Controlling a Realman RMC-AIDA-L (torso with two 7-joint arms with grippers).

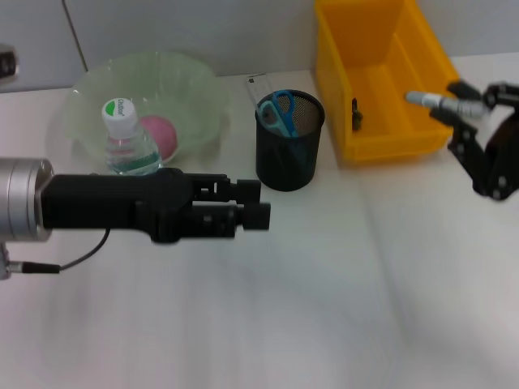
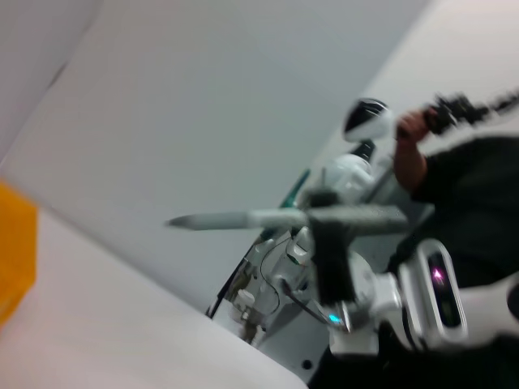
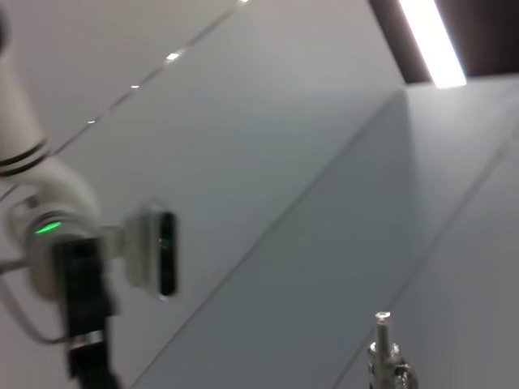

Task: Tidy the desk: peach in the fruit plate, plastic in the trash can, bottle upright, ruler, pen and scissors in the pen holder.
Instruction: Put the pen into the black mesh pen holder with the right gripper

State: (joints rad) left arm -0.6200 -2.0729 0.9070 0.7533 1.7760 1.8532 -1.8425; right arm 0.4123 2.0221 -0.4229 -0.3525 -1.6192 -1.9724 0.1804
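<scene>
Next, my right gripper lets go of the grey pen in the pen holder [image 1: 302, 116], between the blue scissors and the rim nearest the trash can.
My right gripper [image 1: 456, 100] is shut on a grey pen [image 1: 428, 100], held above the right wall of the yellow trash can [image 1: 381, 142]. The left wrist view shows the pen [image 2: 235, 219] held level in that gripper [image 2: 345, 220]. A black mesh pen holder [image 1: 288, 158] holds blue scissors [image 1: 280, 112] and a clear ruler [image 1: 258, 87]. The pink peach [image 1: 162, 134] lies in the green fruit plate [image 1: 199, 85]. The bottle [image 1: 128, 146] stands upright at the plate's front. My left gripper [image 1: 258, 211] hovers level, just in front of the pen holder, with nothing in it.
A small dark item [image 1: 355, 113] lies inside the trash can. The white desk [image 1: 324, 308] stretches wide in front of both arms. A wall runs close behind the plate and the can.
</scene>
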